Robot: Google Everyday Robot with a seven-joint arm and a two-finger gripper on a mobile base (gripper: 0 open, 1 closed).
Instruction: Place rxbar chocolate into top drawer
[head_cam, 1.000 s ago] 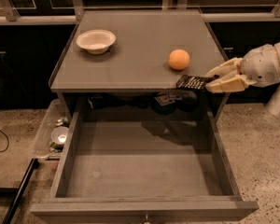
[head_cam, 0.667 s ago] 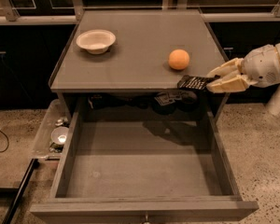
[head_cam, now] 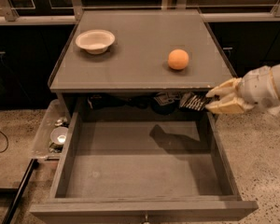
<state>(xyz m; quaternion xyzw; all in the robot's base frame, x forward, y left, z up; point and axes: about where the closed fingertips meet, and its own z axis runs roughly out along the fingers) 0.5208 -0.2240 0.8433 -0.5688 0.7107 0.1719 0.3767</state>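
Note:
My gripper needs to let go of the rxbar chocolate, and it will be set free near the middle of the top drawer's bare grey bottom (head_cam: 159, 150).
My gripper (head_cam: 210, 100) comes in from the right, level with the front edge of the grey cabinet top. Its cream fingers (head_cam: 226, 107) are shut on the rxbar chocolate (head_cam: 192, 101), a flat black wrapper with white lettering. The bar sticks out to the left and hangs over the back right corner of the top drawer (head_cam: 144, 204), just under the cabinet top's front edge. The drawer is pulled wide open and its flat grey bottom is bare. A small knob shows at the bottom of its front.
An orange ball (head_cam: 178, 59) and a white bowl (head_cam: 95, 40) sit on the cabinet top (head_cam: 135, 55). A clear plastic bin (head_cam: 51, 129) of small items stands on the floor to the left of the drawer. Dark clutter lies behind the drawer's back wall.
My gripper has moved down and a little forward with the bar. The bar has left the cabinet top's front edge and now hangs over the drawer's back right corner.

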